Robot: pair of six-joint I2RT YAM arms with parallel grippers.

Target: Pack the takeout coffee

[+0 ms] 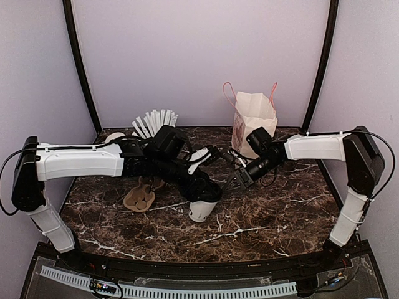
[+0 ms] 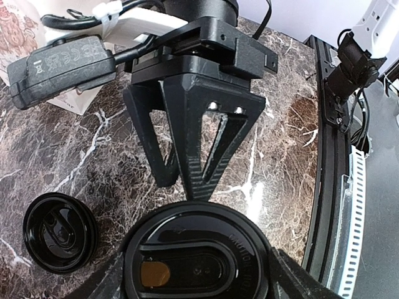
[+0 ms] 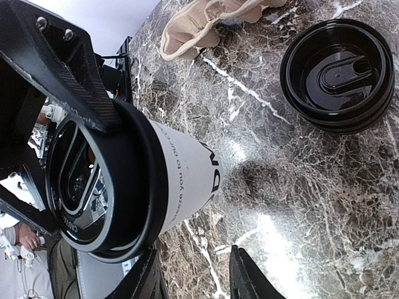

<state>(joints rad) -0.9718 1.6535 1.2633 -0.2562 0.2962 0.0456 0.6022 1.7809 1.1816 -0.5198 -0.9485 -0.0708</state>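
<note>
The fingers of my left gripper cover the sides of the cup's black lid, so next I lay the cup down with my left gripper and take its white body (image 1: 201,212).
The takeout coffee (image 1: 202,210), a small white cup with a black dome lid, is held slightly tilted above the marble table in the middle. My left gripper (image 1: 202,194) reaches down over it. In the left wrist view its fingers (image 2: 292,275) press both sides of the lid (image 2: 196,261). My right gripper (image 1: 237,180) is open and empty just right of the cup, its tips (image 2: 187,187) near the lid's rim. The right wrist view shows the cup (image 3: 187,177) with dark lettering, beside my right gripper (image 3: 193,265). The white paper bag (image 1: 252,118) stands open at the back right.
A white cup of straws (image 1: 153,123) stands at the back left. A tan cardboard cup carrier (image 1: 139,197) lies left of the coffee. Spare black lids (image 3: 336,75) lie on the table near the cup and also show in the left wrist view (image 2: 59,232).
</note>
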